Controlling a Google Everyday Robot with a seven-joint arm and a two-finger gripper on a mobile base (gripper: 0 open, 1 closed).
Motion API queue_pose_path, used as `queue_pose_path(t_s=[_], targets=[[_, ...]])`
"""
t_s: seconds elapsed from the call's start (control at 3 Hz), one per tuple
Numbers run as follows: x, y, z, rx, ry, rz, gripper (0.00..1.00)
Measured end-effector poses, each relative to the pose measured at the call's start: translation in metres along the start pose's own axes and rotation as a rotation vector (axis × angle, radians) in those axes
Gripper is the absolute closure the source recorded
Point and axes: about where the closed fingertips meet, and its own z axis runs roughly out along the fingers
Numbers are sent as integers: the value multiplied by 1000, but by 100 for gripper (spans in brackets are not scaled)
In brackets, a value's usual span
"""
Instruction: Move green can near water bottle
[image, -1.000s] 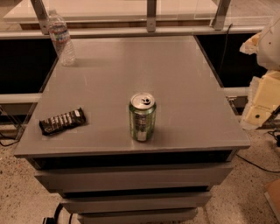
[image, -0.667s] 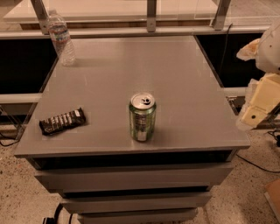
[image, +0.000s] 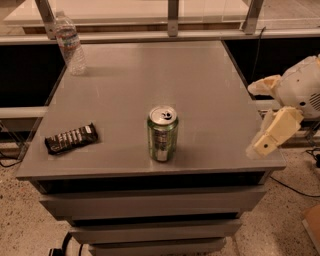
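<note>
The robot's gripper will close around the lower half (image: 163, 146) of the green can, well below the can's silver top.
The green can (image: 162, 133) stands upright near the front middle of the grey table (image: 150, 75), silver top and pull tab showing. The water bottle (image: 69, 44), clear with a pale label band, stands upright at the table's back left corner, far from the can. My gripper (image: 252, 118) is at the table's right edge, level with the can and well to its right. Its two cream fingers (image: 272, 132) are spread apart and hold nothing.
A dark flat snack bar wrapper (image: 71, 138) lies near the table's front left edge. Drawers (image: 150, 205) sit under the tabletop. A railing with metal posts (image: 173, 17) runs behind the table. Cables lie on the speckled floor at right.
My gripper has moved left, from beyond the table's right side to over its right edge. The can, bottle and wrapper have not moved.
</note>
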Motion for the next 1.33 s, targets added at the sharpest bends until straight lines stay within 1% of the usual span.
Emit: queue_pose_path(t_s=[0.33,0.67,1.0,1.33], targets=[[-15,14,28,-37,-193,-13,0],[-46,35,49,-72,-402,-76,0],[-79,48,62,-99,-545,-123,0],[-101,53,74,-124,-620,-146,0]])
